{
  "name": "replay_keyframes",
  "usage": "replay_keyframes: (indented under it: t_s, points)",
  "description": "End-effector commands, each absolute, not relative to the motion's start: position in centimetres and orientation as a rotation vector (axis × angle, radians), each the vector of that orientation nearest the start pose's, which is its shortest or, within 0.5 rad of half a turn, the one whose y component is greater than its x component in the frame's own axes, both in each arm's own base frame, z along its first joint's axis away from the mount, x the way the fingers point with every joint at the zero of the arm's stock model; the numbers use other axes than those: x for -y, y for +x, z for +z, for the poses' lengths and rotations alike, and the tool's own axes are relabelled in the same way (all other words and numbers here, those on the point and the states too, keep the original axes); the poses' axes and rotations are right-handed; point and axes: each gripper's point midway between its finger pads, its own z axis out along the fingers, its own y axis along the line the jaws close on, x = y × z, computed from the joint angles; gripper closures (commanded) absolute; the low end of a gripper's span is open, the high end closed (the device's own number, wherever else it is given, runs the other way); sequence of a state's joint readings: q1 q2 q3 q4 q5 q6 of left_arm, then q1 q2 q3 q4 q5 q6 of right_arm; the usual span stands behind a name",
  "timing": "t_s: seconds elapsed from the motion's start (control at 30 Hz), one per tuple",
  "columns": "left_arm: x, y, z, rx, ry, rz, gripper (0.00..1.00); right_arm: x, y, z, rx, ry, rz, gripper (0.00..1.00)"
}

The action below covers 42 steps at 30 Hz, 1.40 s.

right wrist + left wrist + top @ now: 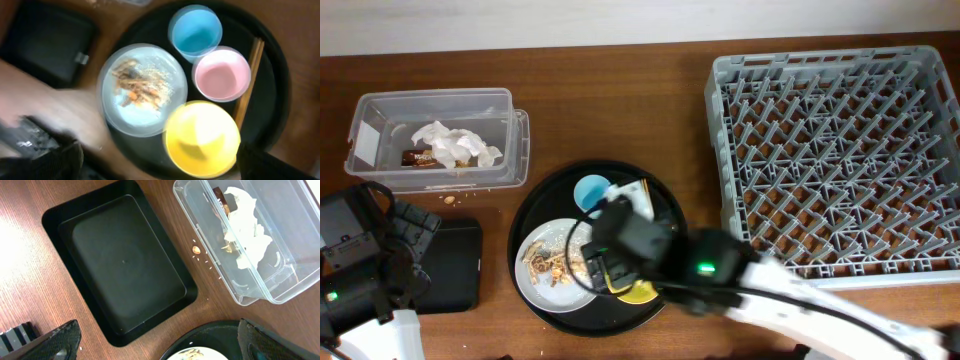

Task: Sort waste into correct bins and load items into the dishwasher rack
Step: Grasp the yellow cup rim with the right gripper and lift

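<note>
My right gripper grips the yellow bowl's rim (616, 293) (168, 151) next, on the side beside the grey plate.
The clear tub (430, 135) holds the white tissue (455, 147) and the gold-brown wrapper (417, 157); both show in the left wrist view, tissue (245, 225) and wrapper (222, 197). The shallow black tray (125, 265) is empty. The grey plate (142, 90) carries brown food scraps (137, 82). Beside it on the round black tray (665, 205) stand the blue cup (195, 30), pink cup (221, 75), yellow bowl (200, 137) and chopsticks (248, 75). My right gripper (160, 165) hovers open above the plate and bowl. My left gripper (160, 347) is open and empty beside the black tray.
The grey dishwasher rack (840, 160) fills the right side with no items in it. A few crumbs (196, 249) lie on the wooden table between the tub and the shallow black tray. My right arm crosses the front of the table.
</note>
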<state>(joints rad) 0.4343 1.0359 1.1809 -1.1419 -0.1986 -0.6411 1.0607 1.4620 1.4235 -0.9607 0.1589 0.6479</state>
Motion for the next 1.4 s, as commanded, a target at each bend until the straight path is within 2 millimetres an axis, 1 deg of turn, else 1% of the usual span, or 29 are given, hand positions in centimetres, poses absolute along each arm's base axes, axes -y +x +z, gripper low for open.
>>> replay_keyframes:
  t_s: [0.0, 0.03, 0.07, 0.13, 0.2, 0.23, 0.3, 0.33, 0.4, 0.5, 0.57, 0.63, 0.8, 0.9, 0.93, 0.97, 1.0, 1.03, 1.07, 1.1, 1.2, 1.27, 1.37]
  points:
    - [-13.7, 21.2, 23.3, -2.138, -1.375, 0.176, 0.01, -32.3, 20.8, 19.4, -2.588, -0.425, 0.247, 0.01]
    - [-13.7, 21.2, 23.3, -2.138, -1.375, 0.176, 0.01, -32.6, 20.5, 18.7, -2.6, -0.44, 0.231, 0.01]
    - [-13.7, 21.2, 23.3, -2.138, -1.375, 0.176, 0.01, -33.2, 19.8, 17.3, -2.623, -0.483, 0.191, 0.01]
    - [-13.7, 21.2, 23.3, -2.138, -1.375, 0.176, 0.01, -33.7, 18.9, 15.1, -2.662, -0.541, 0.131, 0.01]
    - [-13.7, 21.2, 23.3, -2.138, -1.375, 0.176, 0.01, -33.7, 16.9, 13.3, -2.746, -0.619, 0.097, 0.01]
    - [-13.7, 21.2, 23.3, -2.138, -1.375, 0.176, 0.01, -33.1, 16.1, 12.5, -2.78, -0.653, 0.051, 0.01]
    - [-13.7, 21.2, 23.3, -2.138, -1.375, 0.176, 0.01, -31.7, 15.2, 11.4, -2.817, -0.72, -0.064, 0.01]
    - [-13.7, 21.2, 23.3, -2.138, -1.375, 0.176, 0.01, -31.1, 14.9, 10.7, -2.825, -0.773, -0.116, 0.01]
    - [-13.7, 21.2, 23.3, -2.138, -1.375, 0.176, 0.01, -30.7, 14.8, 9.6, -2.841, -0.785, -0.158, 0.01]
    - [-13.7, 21.2, 23.3, -2.138, -1.374, 0.176, 0.01, -31.1, 14.8, 8.7, -2.85, -0.788, -0.159, 0.01]
    - [-13.7, 21.2, 23.3, -2.138, -1.375, 0.176, 0.01, -31.9, 14.2, 8.3, -2.882, -0.795, -0.093, 0.01]
    - [-13.7, 21.2, 23.3, -2.138, -1.375, 0.176, 0.01, -32.3, 13.7, 7.8, -2.904, -0.802, -0.055, 0.01]
    - [-13.7, 21.2, 23.3, -2.138, -1.375, 0.176, 0.01, -30.9, 13.5, 6.4, -2.915, -0.81, -0.12, 0.0]
    - [-13.7, 21.2, 23.3, -2.138, -1.375, 0.176, 0.01, -30.1, 13.4, 5.2, -2.914, -0.812, -0.153, 0.03]
    - [-13.7, 21.2, 23.3, -2.138, -1.375, 0.176, 0.01, -30.0, 13.5, 4.8, -2.906, -0.809, -0.155, 0.05]
    - [-13.7, 21.2, 23.3, -2.138, -1.375, 0.176, 0.01, -30.0, 13.8, 4.0, -2.886, -0.803, -0.149, 0.09]
    - [-13.7, 21.2, 23.3, -2.138, -1.374, 0.176, 0.01, -30.1, 13.9, 3.7, -2.876, -0.799, -0.144, 0.13]
    - [-13.7, 21.2, 23.3, -2.138, -1.375, 0.176, 0.01, -30.2, 14.1, 3.5, -2.863, -0.794, -0.134, 0.18]
    - [-13.7, 21.2, 23.3, -2.138, -1.375, 0.176, 0.01, -30.4, 14.3, 3.5, -2.847, -0.808, -0.127, 0.21]
    - [-13.7, 21.2, 23.3, -2.138, -1.375, 0.176, 0.01, -30.8, 14.4, 3.5, -2.829, -0.849, -0.111, 0.25]
    - [-13.7, 21.2, 23.3, -2.138, -1.375, 0.176, 0.01, -31.5, 14.7, 3.5, -2.778, -0.955, -0.087, 0.3]
    - [-13.7, 21.2, 23.3, -2.138, -1.375, 0.176, 0.01, -31.6, 14.7, 3.5, -2.759, -1.001, -0.085, 0.35]
    - [-13.7, 21.2, 23.3, -2.138, -1.375, 0.176, 0.01, -31.1, 15.0, 2.7, -2.742, -0.992, -0.107, 0.37]
